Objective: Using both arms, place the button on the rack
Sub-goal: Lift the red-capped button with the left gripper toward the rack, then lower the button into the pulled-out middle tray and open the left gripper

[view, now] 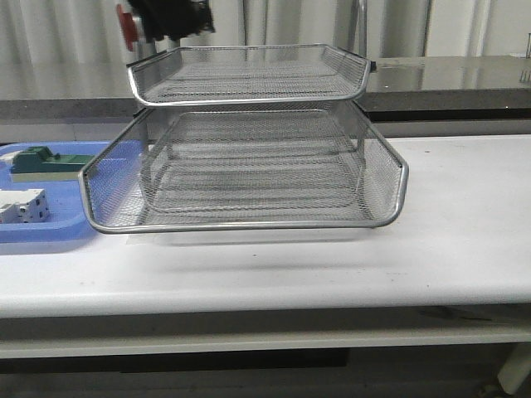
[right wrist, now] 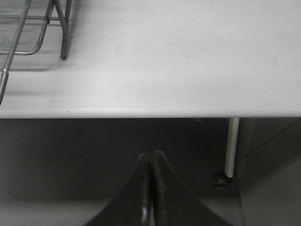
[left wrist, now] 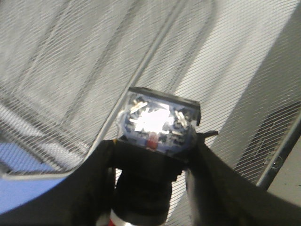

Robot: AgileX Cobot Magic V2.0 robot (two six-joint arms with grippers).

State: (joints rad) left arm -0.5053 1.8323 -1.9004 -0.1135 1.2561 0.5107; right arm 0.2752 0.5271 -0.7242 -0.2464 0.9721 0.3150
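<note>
My left gripper needs to let go of the button on the middle of the rack's lower level (view: 239,159), under the top level. The button is still held above the top tier.
The silver wire-mesh rack (view: 249,166) stands mid-table. My left gripper (view: 170,16) is high at the rack's back left corner, above the top tier, shut on the button (view: 127,23), whose red head points left. In the left wrist view the gripper (left wrist: 155,146) holds the button (left wrist: 157,122) by its black body, blue terminal end outward, over the rack mesh (left wrist: 70,61). My right gripper (right wrist: 150,157) is shut and empty, off the table's front edge, above table level; it does not show in the front view.
A flat blue tray (view: 50,228) lies left of the rack with a green block (view: 41,162) and a white block (view: 21,206). The rack's leg (right wrist: 63,28) shows in the right wrist view, with a table leg (right wrist: 230,146) below the front edge.
</note>
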